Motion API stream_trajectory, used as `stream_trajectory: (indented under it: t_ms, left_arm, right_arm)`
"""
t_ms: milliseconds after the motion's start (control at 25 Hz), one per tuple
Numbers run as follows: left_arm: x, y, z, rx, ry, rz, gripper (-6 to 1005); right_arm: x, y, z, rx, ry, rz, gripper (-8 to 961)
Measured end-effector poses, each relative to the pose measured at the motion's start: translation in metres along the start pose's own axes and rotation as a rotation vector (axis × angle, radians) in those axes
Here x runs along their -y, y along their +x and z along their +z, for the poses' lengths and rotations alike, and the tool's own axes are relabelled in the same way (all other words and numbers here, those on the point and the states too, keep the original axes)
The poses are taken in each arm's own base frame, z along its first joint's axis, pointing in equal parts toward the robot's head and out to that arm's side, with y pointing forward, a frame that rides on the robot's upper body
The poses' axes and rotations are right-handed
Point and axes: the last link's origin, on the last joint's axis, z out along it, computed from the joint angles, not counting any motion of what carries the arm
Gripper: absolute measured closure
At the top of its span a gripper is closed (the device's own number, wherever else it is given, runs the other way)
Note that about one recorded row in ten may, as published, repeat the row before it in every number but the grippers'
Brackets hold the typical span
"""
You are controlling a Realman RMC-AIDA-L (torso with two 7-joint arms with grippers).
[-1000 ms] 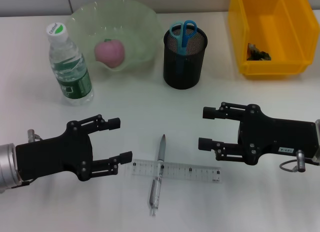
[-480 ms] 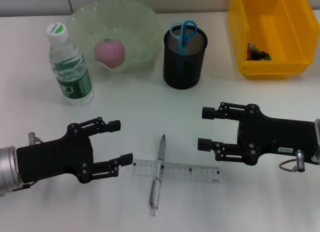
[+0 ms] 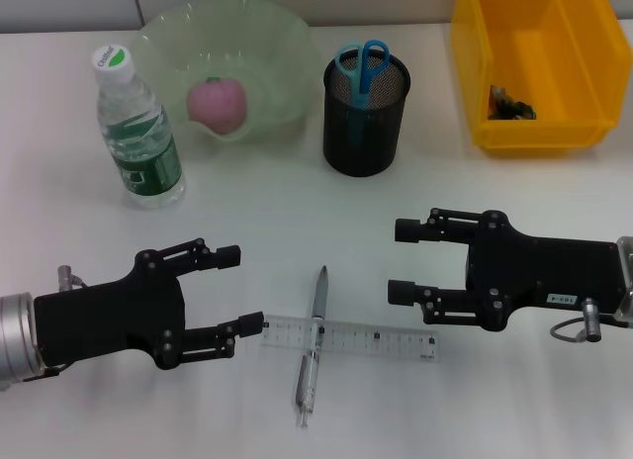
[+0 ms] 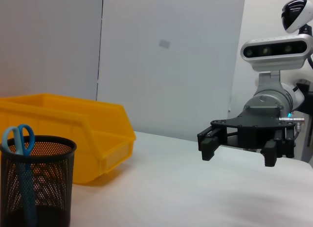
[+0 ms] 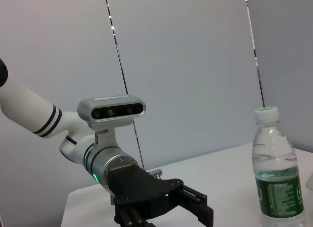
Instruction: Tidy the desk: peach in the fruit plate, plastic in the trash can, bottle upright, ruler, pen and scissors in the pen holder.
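My right gripper is going to reach for the clear ruler and close near the ruler's end (image 3: 287, 331) beside my left gripper, past the silver pen.
A silver pen (image 3: 313, 348) lies across a clear ruler (image 3: 348, 337) on the white desk, between my two grippers. My left gripper (image 3: 240, 288) is open, its fingertips just left of the ruler's end; it also shows in the right wrist view (image 5: 195, 210). My right gripper (image 3: 401, 261) is open, right of the pen and above the ruler's right part; the left wrist view shows this right gripper (image 4: 237, 151) too. The pink peach (image 3: 218, 105) sits in the green fruit plate (image 3: 282, 44). Blue scissors (image 3: 361, 63) stand in the black mesh pen holder (image 3: 364, 123). The bottle (image 3: 137, 130) stands upright. Dark plastic (image 3: 510, 105) lies in the yellow bin (image 3: 584, 53).
The plate, holder and bin line the far side of the desk, with the bottle at the far left. Pen holder (image 4: 34, 185) and bin (image 4: 73, 134) appear in the left wrist view, the bottle (image 5: 276, 173) in the right wrist view.
My left gripper has shifted slightly right and nearer, toward the ruler's left end. My right gripper has edged a little left and nearer. Pen and ruler have not moved.
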Motion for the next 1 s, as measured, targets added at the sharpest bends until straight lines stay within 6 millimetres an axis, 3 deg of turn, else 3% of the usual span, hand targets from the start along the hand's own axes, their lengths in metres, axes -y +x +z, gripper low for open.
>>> stream_trajectory:
  t_ms: [1000]
  left_arm:
    - [-0.0012,-0.0015,-0.0011,0.003,0.001,-0.013,201]
  right_arm:
    - [0.0008,-0.002,-0.0021,-0.002,-0.005,-0.005,241]
